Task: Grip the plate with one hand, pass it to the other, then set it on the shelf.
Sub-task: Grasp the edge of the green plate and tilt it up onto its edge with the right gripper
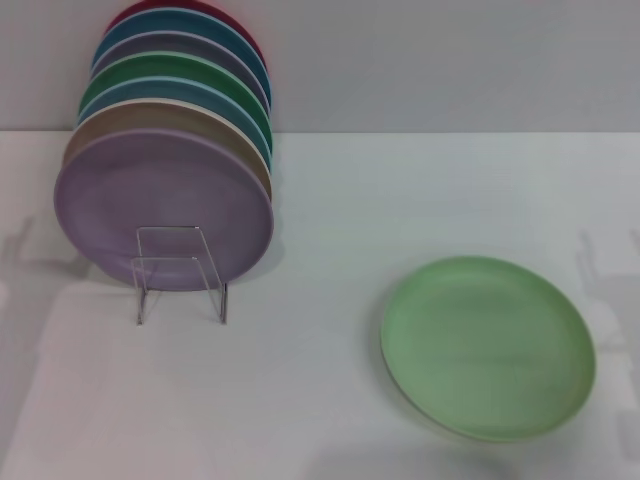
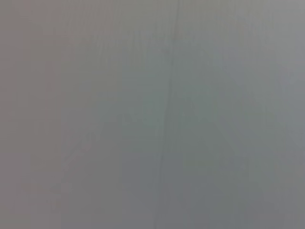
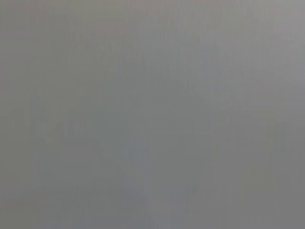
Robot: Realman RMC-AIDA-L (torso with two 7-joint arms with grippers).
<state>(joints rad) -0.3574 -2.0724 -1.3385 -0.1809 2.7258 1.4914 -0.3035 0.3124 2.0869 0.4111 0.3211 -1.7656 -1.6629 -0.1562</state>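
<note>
My right gripper is going to work on the pale mint-green plate. It will close on the rim point(image 1: 579, 319) at the side farthest from the shelf.
The pale mint-green plate point(image 1: 488, 345) lies flat on the white table at the front right in the head view. The shelf point(image 1: 180, 272), a small clear wire-like stand with a rectangular front loop, stands at the left. A lilac plate point(image 1: 160, 205) leans upright right behind its loop. Neither gripper shows in the head view. Both wrist views show only a plain grey surface, with no fingers in them.
A row of upright plates stands behind the lilac one: a tan plate point(image 1: 215, 135), a darker emerald-green plate point(image 1: 170, 72), blue ones and a red plate point(image 1: 150, 12) at the back. A grey wall point(image 1: 450, 60) rises behind the table point(image 1: 320, 400).
</note>
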